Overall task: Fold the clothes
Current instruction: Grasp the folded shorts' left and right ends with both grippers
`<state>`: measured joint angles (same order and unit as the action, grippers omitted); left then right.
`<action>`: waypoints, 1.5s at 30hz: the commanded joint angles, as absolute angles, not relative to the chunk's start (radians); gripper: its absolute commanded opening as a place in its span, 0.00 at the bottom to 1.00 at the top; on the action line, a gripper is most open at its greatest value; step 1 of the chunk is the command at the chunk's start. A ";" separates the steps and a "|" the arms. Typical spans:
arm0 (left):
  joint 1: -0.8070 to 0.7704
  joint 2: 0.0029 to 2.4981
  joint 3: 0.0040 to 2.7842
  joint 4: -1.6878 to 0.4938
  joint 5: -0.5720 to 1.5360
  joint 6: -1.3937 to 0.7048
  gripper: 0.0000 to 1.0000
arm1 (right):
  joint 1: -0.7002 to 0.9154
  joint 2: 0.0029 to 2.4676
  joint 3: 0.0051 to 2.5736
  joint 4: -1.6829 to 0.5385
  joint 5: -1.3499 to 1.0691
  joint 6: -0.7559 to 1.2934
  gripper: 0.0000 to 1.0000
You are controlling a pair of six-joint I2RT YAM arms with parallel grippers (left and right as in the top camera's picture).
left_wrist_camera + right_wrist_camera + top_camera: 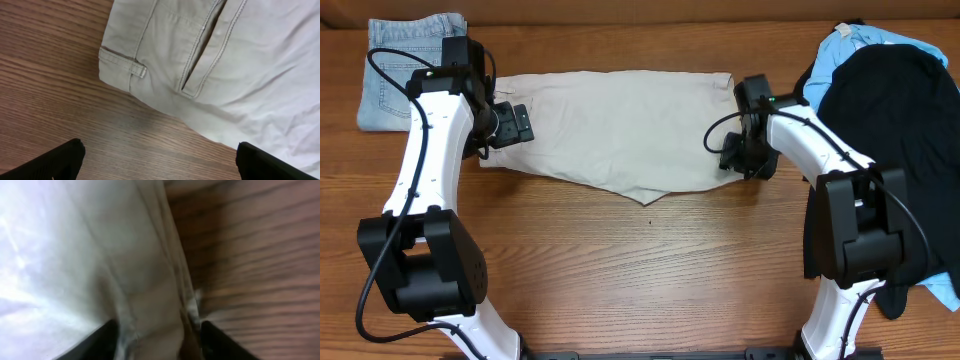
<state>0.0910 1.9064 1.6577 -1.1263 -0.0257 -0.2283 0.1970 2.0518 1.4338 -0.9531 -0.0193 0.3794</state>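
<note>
Next, the robot's left gripper needs to move to the shorts' waistband (500, 132) (138, 22), beside the pocket and past the belt loop, and close there.
The pale khaki shorts (610, 125) lie flat across the far middle of the table, waistband to the left. My left gripper (515, 125) hovers over the waistband end. In the left wrist view it (160, 155) is wide open and empty above bare wood, with the shorts' belt loop and pocket (200, 55) just ahead. My right gripper (732, 150) is at the hem end. In the blurred right wrist view its fingers (157, 335) are apart and straddle the bunched edge of the shorts (145, 295).
Folded blue jeans (408, 70) lie at the far left corner behind the left arm. A pile of black (895, 110) and light-blue (855, 50) garments sits at the right, beside the right arm. Wood table (640, 270) runs along the front.
</note>
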 commanded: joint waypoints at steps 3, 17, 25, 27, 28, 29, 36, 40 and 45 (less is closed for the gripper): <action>0.090 1.890 1.671 -1.129 -0.007 -0.206 1.00 | 0.199 2.010 1.407 -0.948 -0.047 0.385 0.22; 0.090 1.890 1.671 -1.189 0.010 -0.197 1.00 | 0.103 1.869 1.409 -1.234 -0.001 0.361 0.04; 0.088 1.891 1.671 -1.171 0.079 -0.121 1.00 | 0.099 1.728 1.409 -1.326 -0.002 0.327 0.36; 0.084 1.891 1.671 -1.156 0.079 -0.101 1.00 | 0.099 1.702 1.409 -1.318 -0.002 0.318 0.56; 0.083 1.892 1.671 -1.148 0.079 -0.094 1.00 | 0.098 1.692 1.409 -1.308 -0.001 0.316 0.62; 0.081 1.893 1.671 -1.137 0.079 -0.083 1.00 | 0.096 1.685 1.409 -1.292 -0.002 0.316 0.67; 0.061 1.914 1.671 -1.038 0.079 0.014 1.00 | 0.094 1.684 1.409 -1.159 -0.005 0.305 0.76; 0.058 1.962 1.671 -0.977 0.079 0.106 1.00 | 0.095 1.685 1.409 -1.085 -0.083 0.243 0.78; 0.070 2.022 1.671 -0.905 0.079 0.163 1.00 | 0.096 1.731 1.406 -0.982 -0.076 0.234 0.77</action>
